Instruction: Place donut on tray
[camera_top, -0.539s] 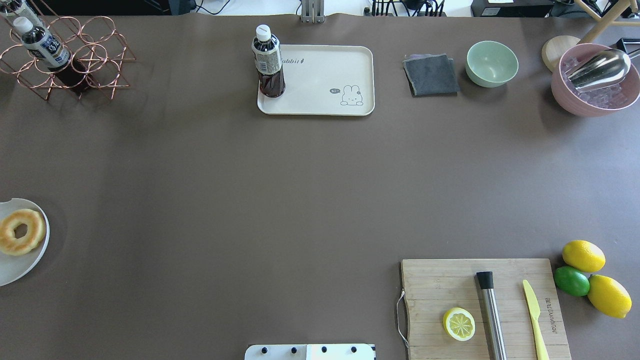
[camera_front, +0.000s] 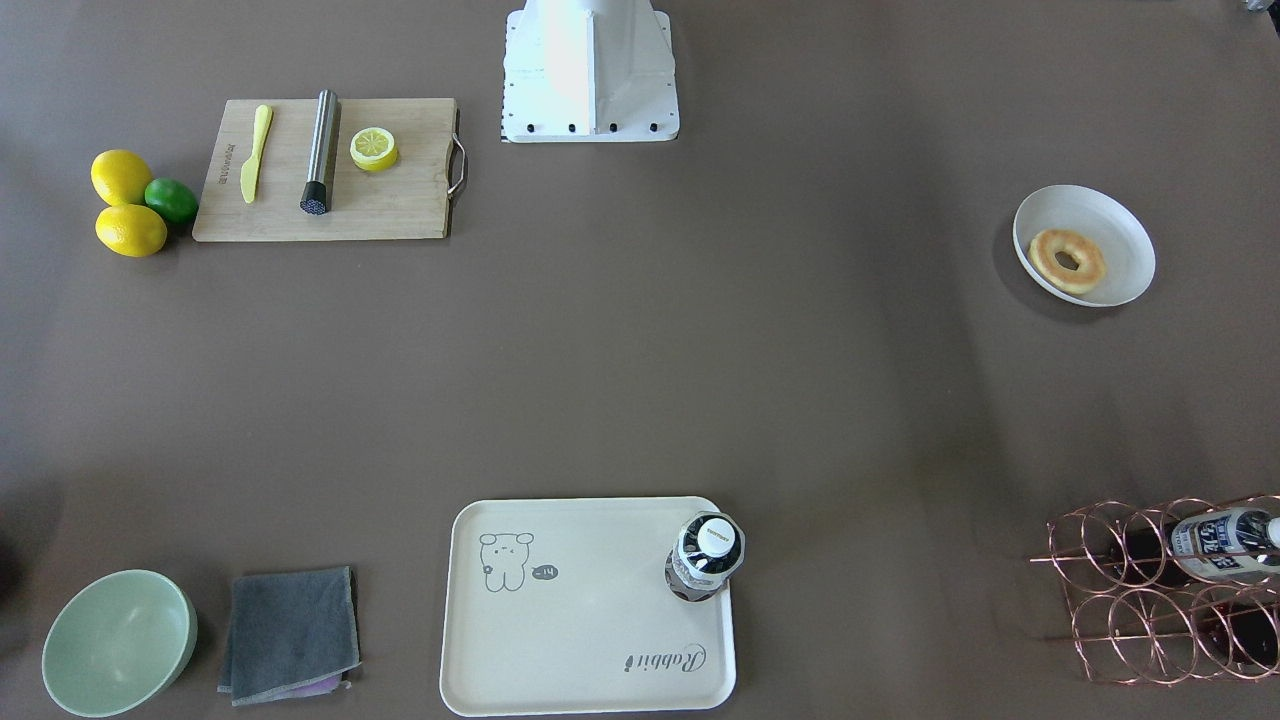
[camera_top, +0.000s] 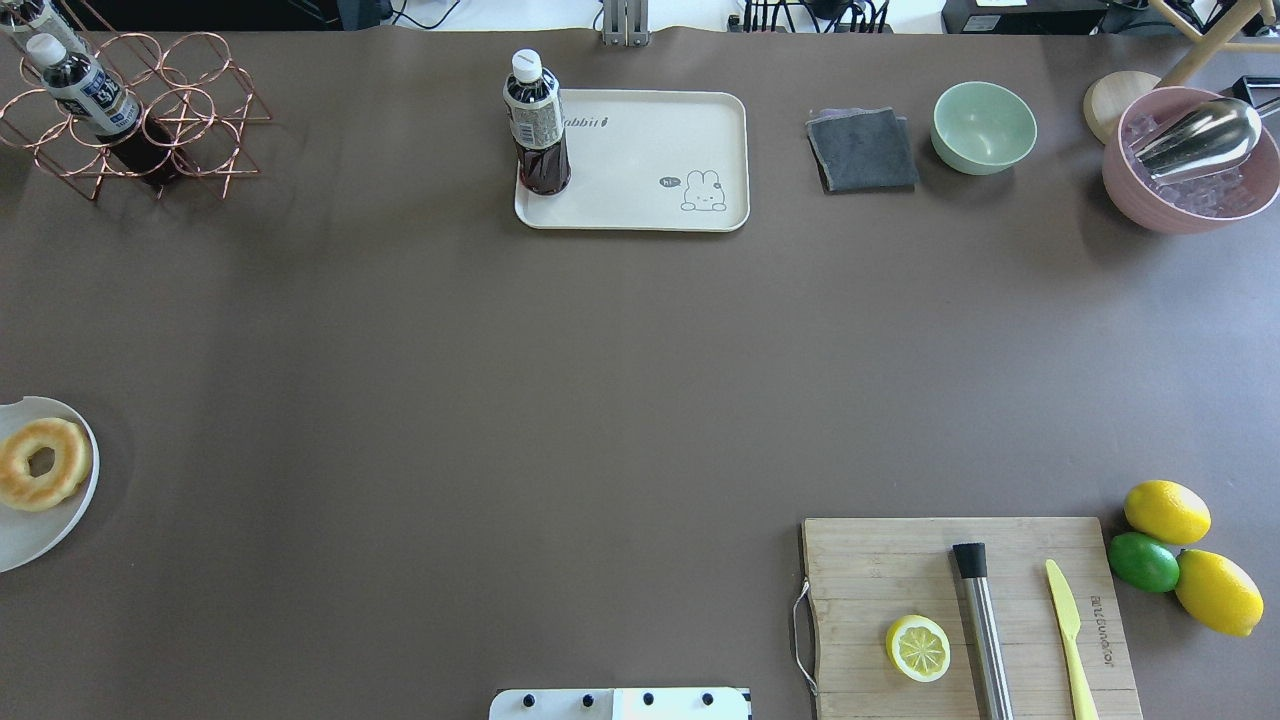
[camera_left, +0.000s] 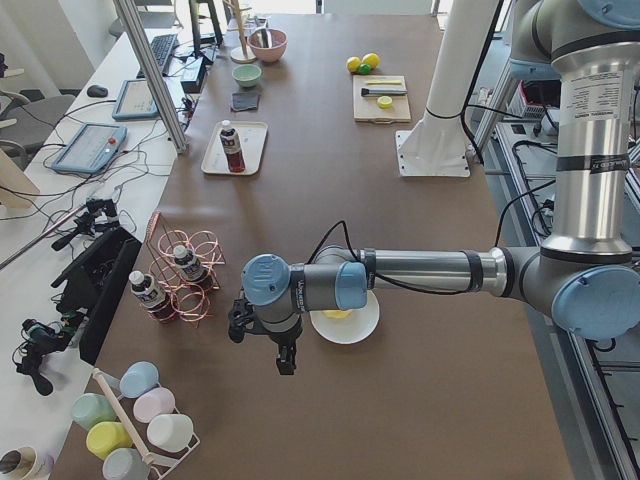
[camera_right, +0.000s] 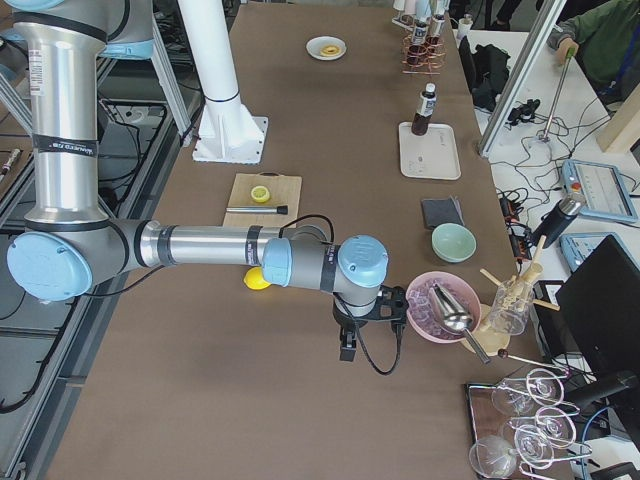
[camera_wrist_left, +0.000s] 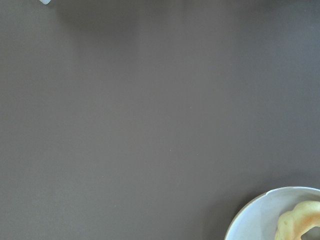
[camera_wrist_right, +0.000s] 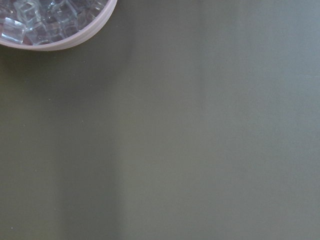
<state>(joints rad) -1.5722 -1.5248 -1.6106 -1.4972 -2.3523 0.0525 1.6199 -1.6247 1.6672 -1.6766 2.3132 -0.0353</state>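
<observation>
The robot's left gripper will grasp the white dish's rim (camera_front: 1152, 254) on the side farthest from the cutting board, while the golden donut stays inside.
The golden donut (camera_top: 42, 464) lies on a round white dish (camera_top: 30, 530) at the table's left edge; it also shows in the front view (camera_front: 1068, 261) and at the left wrist view's bottom right corner (camera_wrist_left: 300, 225). The cream rabbit tray (camera_top: 650, 160) sits far across the table's middle, with a dark drink bottle (camera_top: 537, 125) standing on its left end. My left gripper (camera_left: 284, 366) shows only in the exterior left view, hanging beside the dish; I cannot tell whether it is open or shut. My right gripper (camera_right: 347, 350) shows only in the exterior right view, near the pink bowl; I cannot tell its state either.
A copper bottle rack (camera_top: 140, 115) stands at the far left. A grey cloth (camera_top: 862, 150), a green bowl (camera_top: 984, 127) and a pink ice bowl (camera_top: 1190, 165) sit at the far right. A cutting board (camera_top: 970, 615) with a lemon half, lemons and a lime is near right.
</observation>
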